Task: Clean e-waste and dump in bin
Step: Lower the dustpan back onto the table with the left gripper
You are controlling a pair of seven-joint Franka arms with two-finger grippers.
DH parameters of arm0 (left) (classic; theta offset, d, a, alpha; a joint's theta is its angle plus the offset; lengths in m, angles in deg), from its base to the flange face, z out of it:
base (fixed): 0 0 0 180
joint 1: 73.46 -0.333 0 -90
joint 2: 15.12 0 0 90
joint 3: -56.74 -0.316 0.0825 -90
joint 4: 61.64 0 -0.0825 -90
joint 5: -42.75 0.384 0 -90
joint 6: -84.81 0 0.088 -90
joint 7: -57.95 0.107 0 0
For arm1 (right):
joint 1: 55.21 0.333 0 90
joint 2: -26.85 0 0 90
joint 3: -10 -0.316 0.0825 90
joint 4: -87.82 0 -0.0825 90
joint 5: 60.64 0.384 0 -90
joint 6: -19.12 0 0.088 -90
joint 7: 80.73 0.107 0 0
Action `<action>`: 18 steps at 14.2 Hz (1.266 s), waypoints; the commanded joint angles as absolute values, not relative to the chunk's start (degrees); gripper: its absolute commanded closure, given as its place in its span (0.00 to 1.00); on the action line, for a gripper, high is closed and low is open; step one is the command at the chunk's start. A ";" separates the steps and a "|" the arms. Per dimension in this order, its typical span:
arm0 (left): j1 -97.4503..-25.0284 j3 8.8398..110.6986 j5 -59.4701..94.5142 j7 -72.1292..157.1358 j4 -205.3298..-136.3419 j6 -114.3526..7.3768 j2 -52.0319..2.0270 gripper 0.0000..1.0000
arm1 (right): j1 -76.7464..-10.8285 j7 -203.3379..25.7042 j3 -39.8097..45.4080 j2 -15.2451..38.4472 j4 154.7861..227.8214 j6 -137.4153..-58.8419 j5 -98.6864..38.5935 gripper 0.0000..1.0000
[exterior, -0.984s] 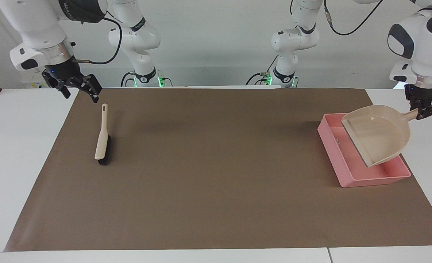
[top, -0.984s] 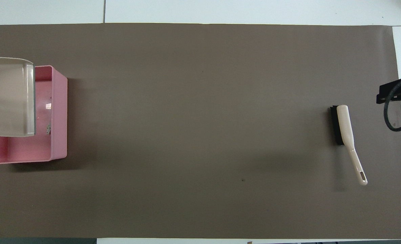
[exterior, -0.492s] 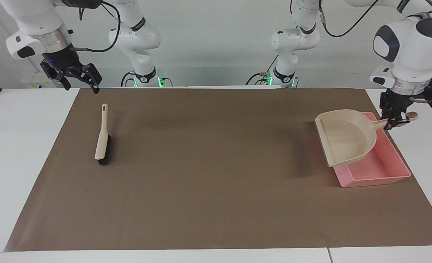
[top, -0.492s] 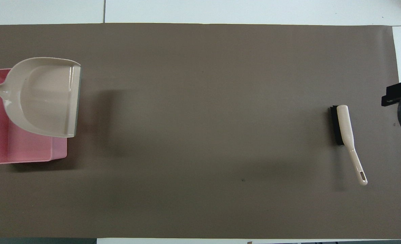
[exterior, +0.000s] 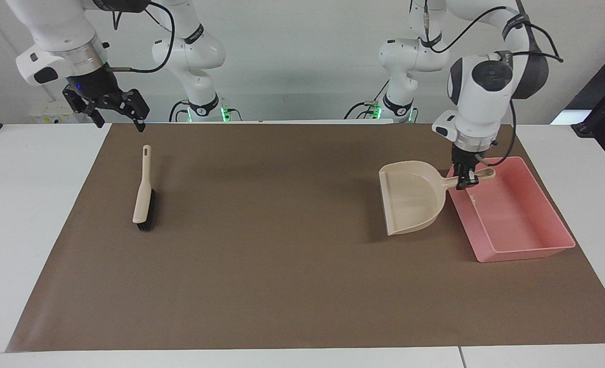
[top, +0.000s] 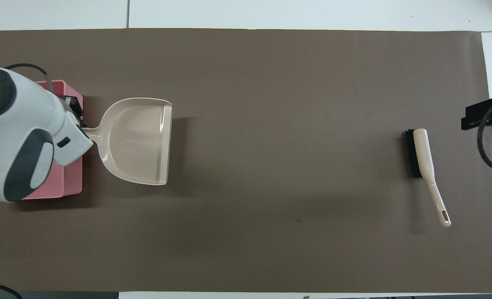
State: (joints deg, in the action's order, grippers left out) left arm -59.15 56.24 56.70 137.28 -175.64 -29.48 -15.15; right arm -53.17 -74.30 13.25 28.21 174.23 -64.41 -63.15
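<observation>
Next, my left gripper puts the beige dustpan down on the brown mat (top: 172,154) next to the pink bin, toward the brush.
My left gripper (exterior: 467,180) is shut on the handle of the beige dustpan (exterior: 412,204), over the bin's wall. The pan sits low over the brown mat beside the pink bin (exterior: 530,225), on the side toward the right arm; its scoop looks empty in the overhead view (top: 136,139). A small pale piece of e-waste (exterior: 471,197) shows in the bin just under the gripper; the dark piece is not visible. In the overhead view my left arm hides most of the bin (top: 72,189). My right gripper (exterior: 119,121) is open and empty in the air over the mat's edge, near the brush handle's end.
A beige hand brush with black bristles (exterior: 143,191) lies on the brown mat (exterior: 282,266) toward the right arm's end; it also shows in the overhead view (top: 422,160). White table surrounds the mat.
My left arm has carried the dustpan off the bin and lowered it over the mat beside the bin, toward the right arm's end. My right gripper has shifted only slightly.
</observation>
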 commanded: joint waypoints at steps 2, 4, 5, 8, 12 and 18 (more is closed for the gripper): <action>-53.87 55.25 54.97 132.75 -180.46 -34.63 -16.16 1.00 | -53.19 -75.37 13.16 28.17 174.21 -64.20 -64.42 0.00; -52.46 55.34 54.88 132.74 -181.86 -37.78 -17.22 1.00 | -53.19 -75.28 13.08 28.26 174.47 -64.20 -64.33 0.00; -52.02 55.34 54.88 132.65 -182.83 -39.28 -17.40 1.00 | -53.19 -75.19 13.08 28.26 174.48 -64.29 -64.24 0.00; -51.31 55.34 54.87 132.65 -183.37 -41.22 -18.71 1.00 | -53.19 -75.11 12.99 28.26 174.48 -64.38 -64.15 0.00; -51.22 55.34 54.79 132.65 -185.30 -44.21 -18.72 0.77 | -53.28 -74.75 12.99 28.00 174.04 -64.91 -61.35 0.00; -51.92 55.25 54.79 133.09 -183.73 -40.54 -18.63 0.01 | -53.19 -75.63 13.08 28.35 174.65 -64.90 -62.13 0.00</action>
State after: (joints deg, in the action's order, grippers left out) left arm -52.19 56.04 55.85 132.81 -184.03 -41.83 -19.12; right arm -53.14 -74.40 13.16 28.15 174.29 -64.60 -62.05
